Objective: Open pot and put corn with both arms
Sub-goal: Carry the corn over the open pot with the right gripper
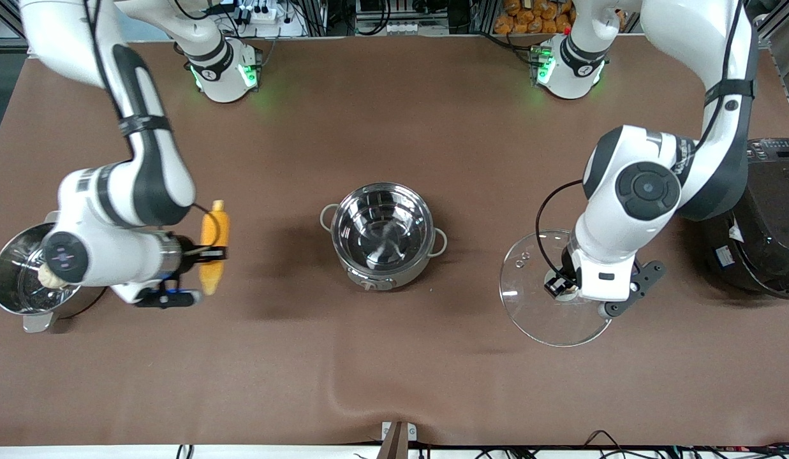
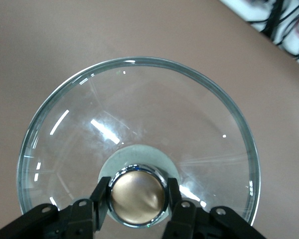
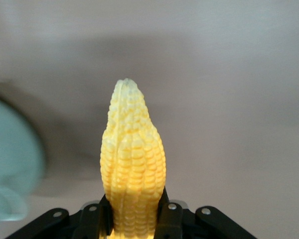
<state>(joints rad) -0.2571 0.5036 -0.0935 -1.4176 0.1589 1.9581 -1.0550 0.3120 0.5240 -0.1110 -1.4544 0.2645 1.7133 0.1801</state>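
Observation:
My left gripper needs to let go of the glass lid on the table (image 1: pixel 531 286) between the steel pot and rice cooker, closer to the pot.
The steel pot (image 1: pixel 381 237) stands open and empty at the middle of the table. My left gripper (image 1: pixel 560 285) is shut on the copper knob (image 2: pixel 138 195) of the glass lid (image 1: pixel 547 319), holding it level over the table between the pot and the rice cooker. The lid (image 2: pixel 139 114) fills the left wrist view, with the gripper (image 2: pixel 138 200) clamped on the knob. My right gripper (image 1: pixel 209 254) is shut on the yellow corn (image 1: pixel 215 226) at mid-length, holding it over the table between the steamer pot and the pot. In the right wrist view the corn (image 3: pixel 133 164) stands out of the gripper (image 3: pixel 134 219).
A steel steamer pot (image 1: pixel 11 274) with a white bun (image 1: pixel 50 275) in it sits at the right arm's end of the table. A large black rice cooker (image 1: pixel 767 217) sits at the left arm's end.

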